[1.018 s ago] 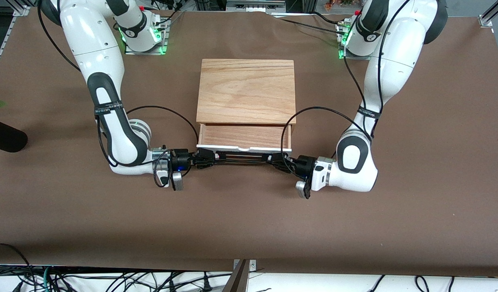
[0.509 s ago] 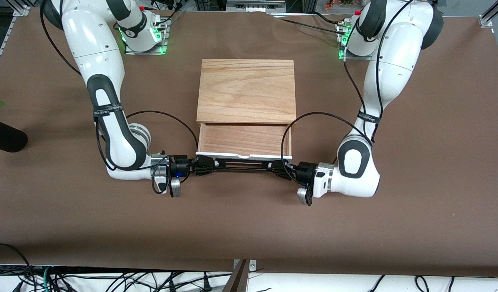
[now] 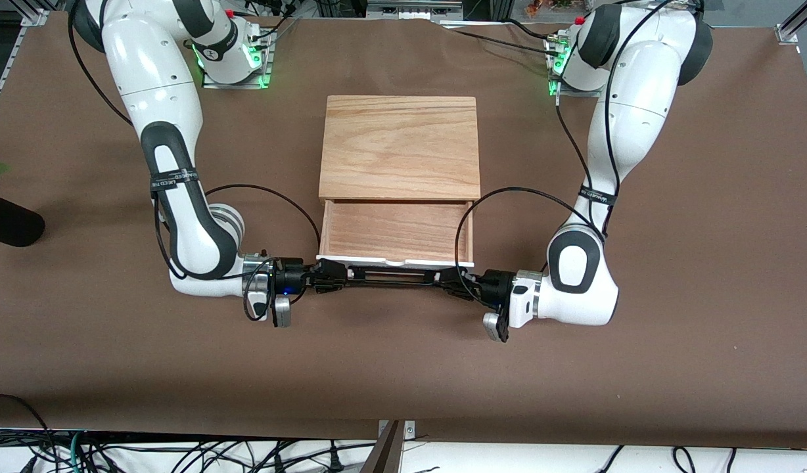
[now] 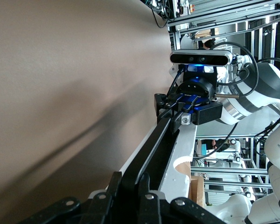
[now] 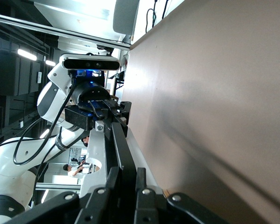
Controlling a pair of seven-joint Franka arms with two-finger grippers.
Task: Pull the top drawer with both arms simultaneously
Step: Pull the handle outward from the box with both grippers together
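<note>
Next, I release the drawer handle, now in front of the white panel, with my left gripper over the brown cloth slightly nearer the front table edge [image 3: 411,303], drawer further out.
The top drawer [image 3: 395,230] is a shallow light-wood tray with a white front panel [image 3: 395,261], drawn partly out from under the box's wooden top slab [image 3: 399,146]. Its black bar handle [image 3: 390,276] runs in front of the panel. My right gripper [image 3: 338,275] is shut on the handle's end toward the right arm's end of the table. My left gripper [image 3: 446,276] is shut on the handle's other end. In the left wrist view my left gripper [image 4: 132,182] clamps the handle [image 4: 151,151], with the right gripper [image 4: 175,109] at its other end. In the right wrist view my right gripper [image 5: 127,179] clamps the handle [image 5: 121,149].
The drawer box stands mid-table on a brown cloth [image 3: 403,368]. Both arm bases [image 3: 236,56] stand along the table edge farthest from the front camera. A dark object [image 3: 9,223] lies at the right arm's end of the table. Cables [image 3: 180,453] hang below the near table edge.
Both grippers have moved toward the front camera with the handle, and the drawer has slid farther out of the box. More of the tray's wooden floor shows.
</note>
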